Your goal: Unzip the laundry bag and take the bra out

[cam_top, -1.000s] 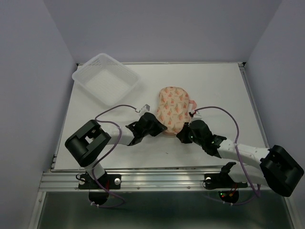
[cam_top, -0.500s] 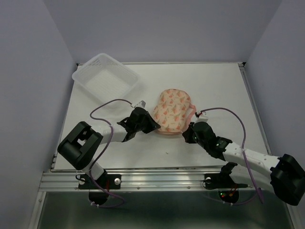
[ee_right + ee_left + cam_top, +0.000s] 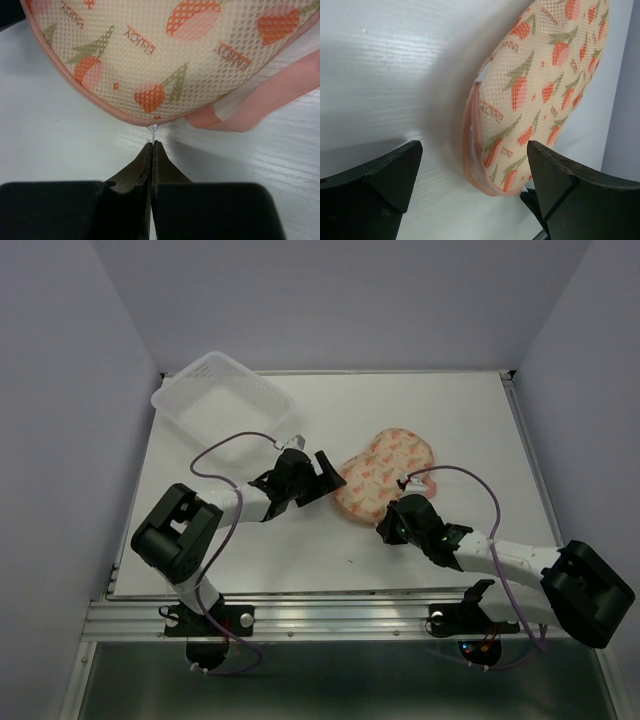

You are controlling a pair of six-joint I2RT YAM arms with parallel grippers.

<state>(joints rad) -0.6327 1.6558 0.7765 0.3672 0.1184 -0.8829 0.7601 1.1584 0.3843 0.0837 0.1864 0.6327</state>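
My right gripper is holding the zipper pull while the laundry bag's near end lies loose, so my left gripper will pinch the bag's pink rim (image 3: 473, 159) before unzipping.
The peach-pink laundry bag (image 3: 385, 470) with orange-red motifs lies on the white table, slanting up to the right. Its near end (image 3: 520, 100) sits between the wide-open fingers of my left gripper (image 3: 474, 150), which touch nothing. That gripper (image 3: 328, 480) stands just left of the bag. My right gripper (image 3: 151, 145) is shut on the small white zipper pull (image 3: 153, 129) at the pink zipper rim, below the bag (image 3: 165, 55). In the top view it (image 3: 386, 522) is at the bag's near edge. The zipper looks closed. The bra is hidden.
A clear plastic tray (image 3: 225, 405) sits at the table's far left corner. The bag's pink loop (image 3: 260, 100) lies on the table to the right of the zipper pull. Both arms' cables arch over the table near the bag.
My left gripper has opened and let go of the bag's left end. The bag has swung toward the far right. The right gripper stays shut on the zipper pull.
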